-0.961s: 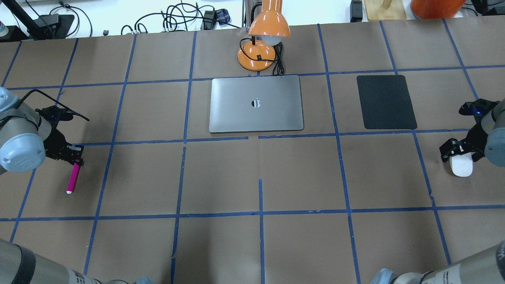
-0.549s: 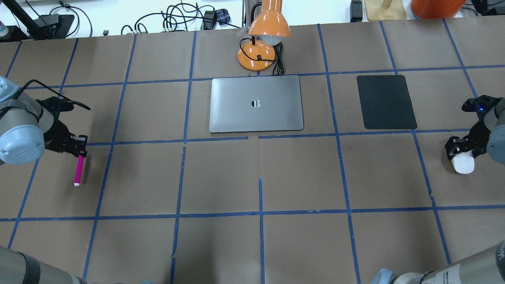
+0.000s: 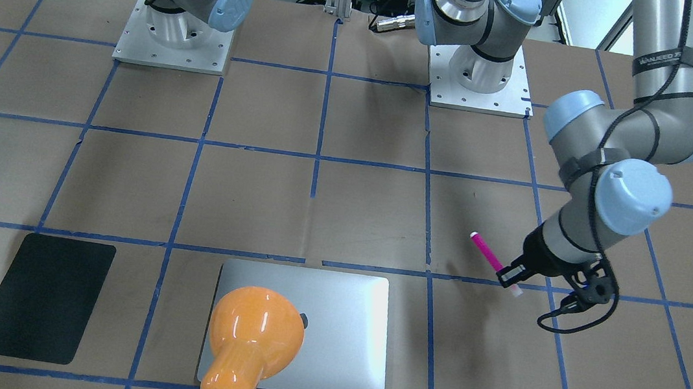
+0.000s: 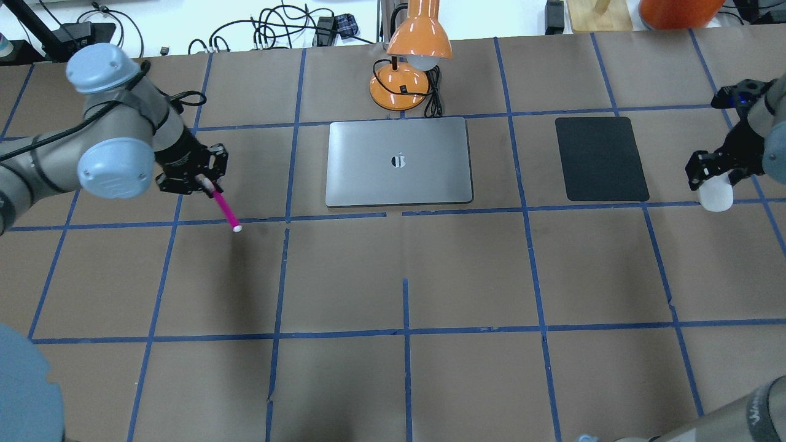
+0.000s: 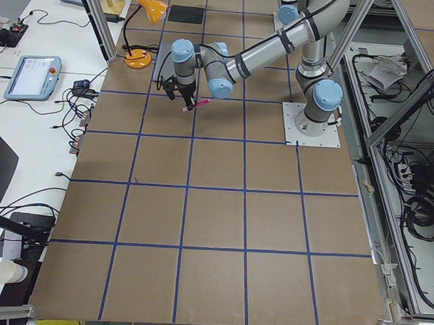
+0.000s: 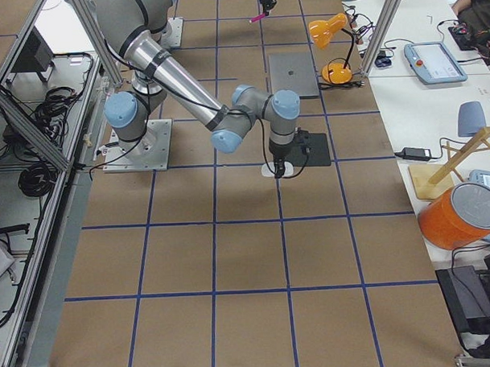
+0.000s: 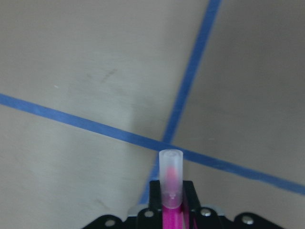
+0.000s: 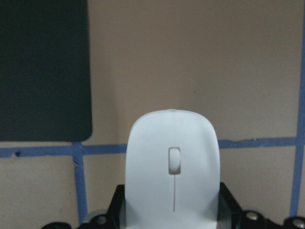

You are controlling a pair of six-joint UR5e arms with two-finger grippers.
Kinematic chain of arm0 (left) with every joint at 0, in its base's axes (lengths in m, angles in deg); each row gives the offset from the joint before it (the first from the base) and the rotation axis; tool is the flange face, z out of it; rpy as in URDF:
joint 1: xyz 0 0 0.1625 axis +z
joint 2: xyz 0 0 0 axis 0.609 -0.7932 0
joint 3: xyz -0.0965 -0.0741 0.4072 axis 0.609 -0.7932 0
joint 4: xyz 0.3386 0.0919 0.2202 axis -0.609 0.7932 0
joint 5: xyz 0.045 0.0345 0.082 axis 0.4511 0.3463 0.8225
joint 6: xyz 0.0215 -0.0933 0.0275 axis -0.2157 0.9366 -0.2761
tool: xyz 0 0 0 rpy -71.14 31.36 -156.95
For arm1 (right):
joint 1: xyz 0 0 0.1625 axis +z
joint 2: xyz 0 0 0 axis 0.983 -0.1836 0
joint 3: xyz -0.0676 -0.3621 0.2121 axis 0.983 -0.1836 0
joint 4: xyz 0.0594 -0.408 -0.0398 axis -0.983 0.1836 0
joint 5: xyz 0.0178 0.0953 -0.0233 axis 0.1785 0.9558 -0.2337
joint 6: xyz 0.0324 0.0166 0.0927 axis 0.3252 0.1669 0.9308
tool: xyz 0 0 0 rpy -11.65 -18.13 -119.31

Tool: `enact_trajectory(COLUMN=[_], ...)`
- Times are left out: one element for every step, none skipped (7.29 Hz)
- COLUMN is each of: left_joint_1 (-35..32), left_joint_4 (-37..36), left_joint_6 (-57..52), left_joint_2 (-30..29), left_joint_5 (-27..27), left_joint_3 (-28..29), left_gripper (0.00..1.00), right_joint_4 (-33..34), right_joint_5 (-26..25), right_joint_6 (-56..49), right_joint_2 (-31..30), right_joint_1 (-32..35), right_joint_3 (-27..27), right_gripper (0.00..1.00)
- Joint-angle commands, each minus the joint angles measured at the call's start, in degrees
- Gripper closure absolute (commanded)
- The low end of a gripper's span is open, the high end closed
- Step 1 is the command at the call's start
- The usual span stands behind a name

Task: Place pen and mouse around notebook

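Observation:
Next, my left gripper lets go of the magenta pen on the table (image 3: 304, 233), by the tape along the notebook's robot-side edge. The magenta pen is now held slanted above the table.
The silver-grey notebook (image 4: 399, 161) lies shut at the table's far middle, partly behind the lamp in the front-facing view (image 3: 349, 338). My left gripper (image 4: 199, 180) is shut on the magenta pen (image 4: 224, 210) and holds it slanted above the table, left of the notebook. The pen's pale tip points toward the robot's side (image 3: 486, 253); the left wrist view shows its other, clear end (image 7: 170, 181) between the fingers. My right gripper (image 4: 712, 169) is shut on the white mouse (image 4: 715, 191), right of the black mat. The right wrist view shows the mouse (image 8: 172, 162) above the table.
A thin black mat (image 4: 600, 158) lies right of the notebook, a grid cell away. An orange desk lamp (image 4: 405, 67) with its cord stands just behind the notebook. Blue tape lines divide the brown table. Both arm bases (image 3: 172, 37) sit on the robot's side.
The left arm has carried the pen right and farther from the robot, toward the notebook, and the pen has tilted. The right arm has carried the mouse farther away, level with the mat's near edge.

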Motion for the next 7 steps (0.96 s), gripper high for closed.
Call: enact_trajectory(left_joint_1=[-10.9,-15.3,-19.5,-23.4,-27.0,-29.3,-30.2], left_joint_4=[0.3,0.0,-0.4,-0.6,-0.7,-1.2,-1.9], left_joint_6=[20.3,30.1,38.8,48.8,55.7,61.1,64.0], left_joint_2=[-2.0,-2.7,-3.3,-4.6,-6.2,-8.0,-9.7], left_joint_5=[0.1,0.3,0.5,0.5,0.7,0.8,0.8], left_joint_3=[5.4,5.9,5.8,5.5,5.3,4.9,4.6], left_gripper=[1.0,1.0,1.0,1.0,1.0,1.0,1.0], right_joint_4=[-2.4,-2.5,-2.5,-2.1,-2.0,-1.7,-1.5], right_joint_5=[0.8,2.0,2.1,2.1,2.1,2.1,2.1], right_joint_6=[9.4,12.0,11.9,11.3,11.8,12.0,12.0], right_joint_2=[7.8,11.4,11.7,12.3,14.0,14.4,14.5], right_joint_1=[11.0,12.1,12.1,12.1,12.1,12.1,12.1], right_joint_3=[-9.1,-10.7,-10.6,-10.6,-11.1,-11.2,-10.7], right_gripper=[0.95,0.96,0.96,0.96,0.96,0.94,0.88])
